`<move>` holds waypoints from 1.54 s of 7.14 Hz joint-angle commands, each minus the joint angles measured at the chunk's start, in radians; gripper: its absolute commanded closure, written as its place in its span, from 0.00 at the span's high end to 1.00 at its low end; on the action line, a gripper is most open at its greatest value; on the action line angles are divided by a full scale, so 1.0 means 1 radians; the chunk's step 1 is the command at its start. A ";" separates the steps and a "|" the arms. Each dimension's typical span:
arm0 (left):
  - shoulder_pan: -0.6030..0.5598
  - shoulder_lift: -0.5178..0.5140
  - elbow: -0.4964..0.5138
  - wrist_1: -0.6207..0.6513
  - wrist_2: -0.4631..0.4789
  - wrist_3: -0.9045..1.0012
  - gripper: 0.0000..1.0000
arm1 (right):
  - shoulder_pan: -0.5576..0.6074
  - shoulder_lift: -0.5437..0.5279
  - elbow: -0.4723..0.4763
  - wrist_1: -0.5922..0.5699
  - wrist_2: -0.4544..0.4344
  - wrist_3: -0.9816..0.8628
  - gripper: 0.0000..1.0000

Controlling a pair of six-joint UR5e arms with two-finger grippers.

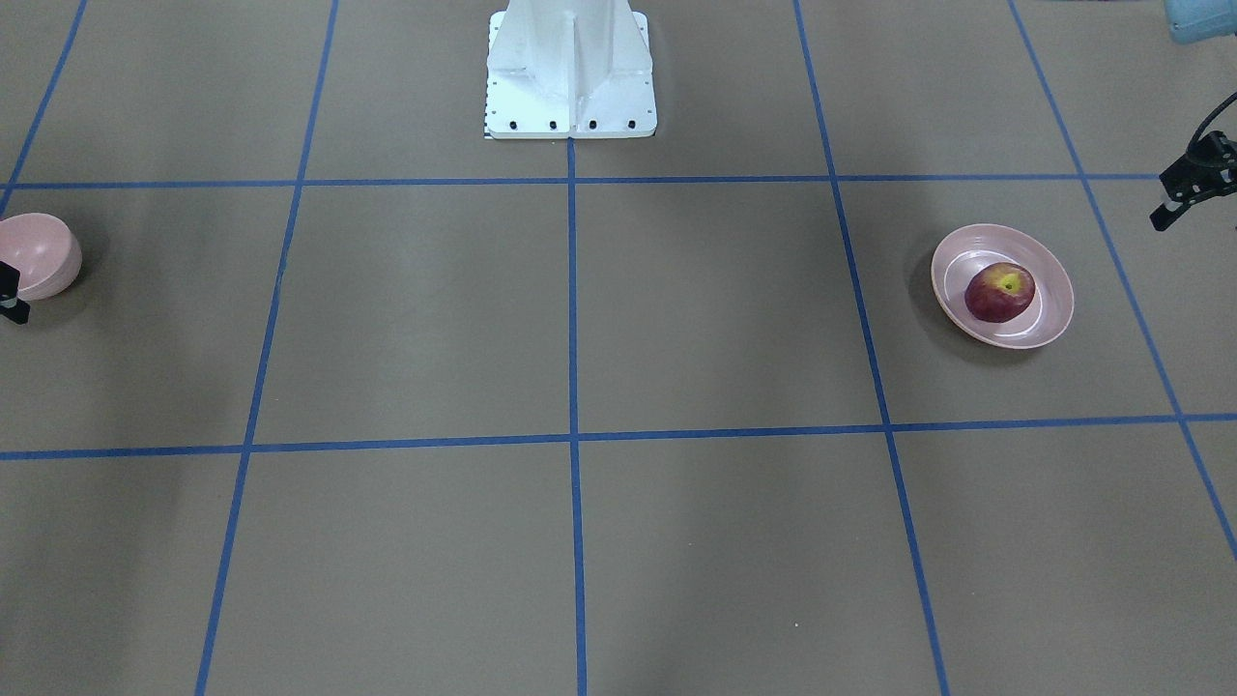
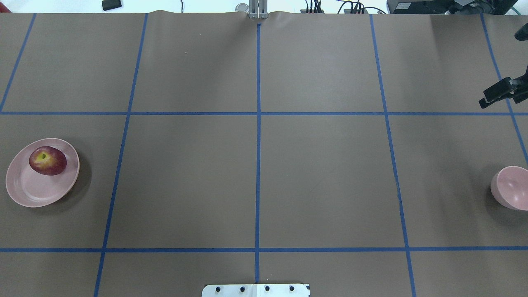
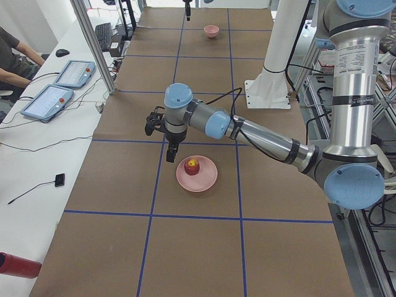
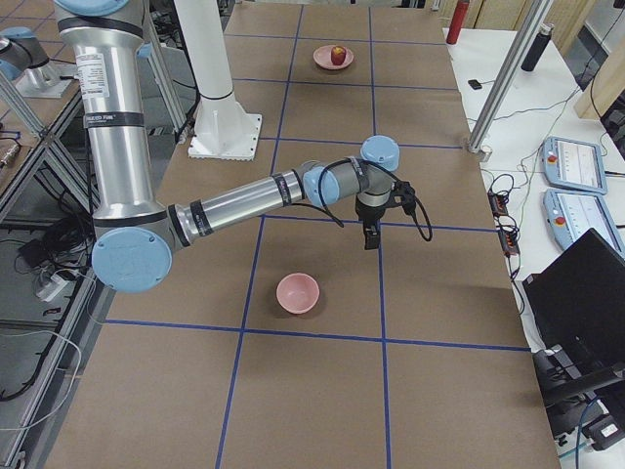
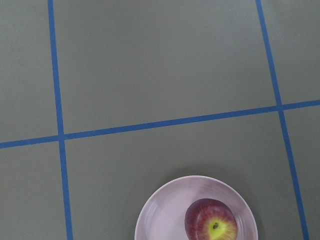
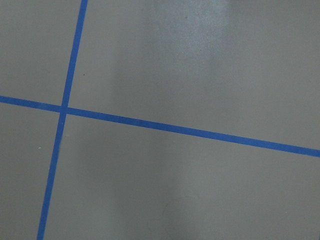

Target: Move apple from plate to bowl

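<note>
My right gripper goes to the deep pink bowl next and closes on the bowl's rim [image 1: 2,224], on the side farthest from the plate.
The dark red apple [image 1: 999,291] [image 2: 48,160] lies on the shallow pink plate [image 1: 1049,324] [image 2: 37,192] at the table's left end. My left gripper [image 1: 1158,218] [image 3: 171,158] hangs above the table just beside the plate and touches nothing; its fingers are wide open. The left wrist view shows the apple [image 5: 212,221] on the plate [image 5: 160,220] at the bottom edge. The deep pink bowl [image 2: 511,187] [image 4: 298,291] stands empty at the table's right end. My right gripper [image 2: 482,102] [image 4: 370,244] hangs above bare table beyond the bowl, fingers wide open, holding nothing.
The white robot base [image 1: 570,72] stands at the table's middle on the robot's side. Blue tape lines [image 2: 258,144] grid the brown tabletop. An aluminium post [image 3: 93,43], tablets [image 3: 46,102] and a red bottle [image 3: 18,265] stand along the operators' side.
</note>
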 commanded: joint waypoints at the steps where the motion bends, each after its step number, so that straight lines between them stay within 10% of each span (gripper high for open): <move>1: 0.000 -0.001 -0.005 0.000 0.000 0.008 0.98 | 0.000 0.001 -0.002 0.001 0.000 0.000 1.00; 11: -0.002 0.004 -0.048 -0.001 0.003 0.008 0.98 | 0.000 0.001 0.000 0.001 0.000 0.000 1.00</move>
